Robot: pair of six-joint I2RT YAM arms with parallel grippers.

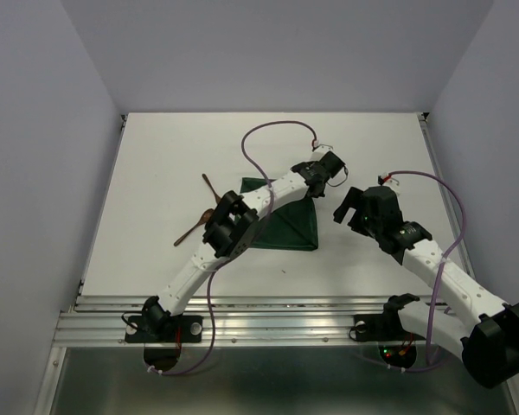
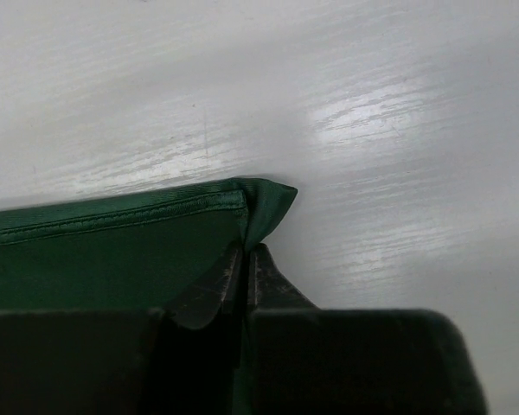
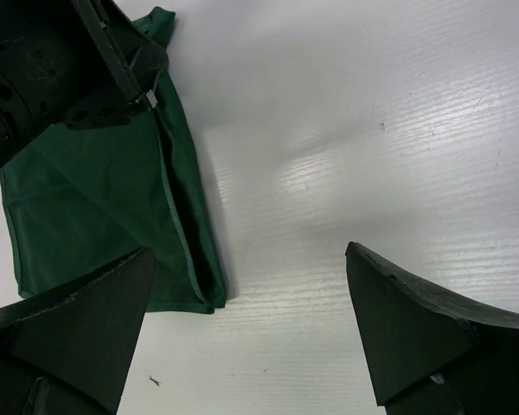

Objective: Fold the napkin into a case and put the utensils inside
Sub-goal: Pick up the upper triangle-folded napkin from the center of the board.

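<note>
The dark green napkin has a near corner (image 1: 315,245) (image 3: 211,295) along the same edge my left gripper holds, and my right gripper needs to close on that corner next.
The dark green napkin (image 1: 287,226) lies folded on the white table, partly under my left arm. My left gripper (image 1: 312,188) is shut on its far right corner; the left wrist view shows the cloth (image 2: 112,251) pinched between the closed gripper tips (image 2: 246,252). My right gripper (image 1: 349,213) is open and empty just right of the napkin. In the right wrist view, the right gripper (image 3: 249,259) is over bare table beside the napkin's edge (image 3: 95,216). The wooden spoon (image 1: 193,229) and fork (image 1: 211,187) lie left of the napkin.
The table (image 1: 156,173) has a metal rail (image 1: 259,316) along its near edge and walls on three sides. My left arm's forearm (image 1: 242,212) crosses over the napkin. The left gripper body also shows in the right wrist view (image 3: 60,60).
</note>
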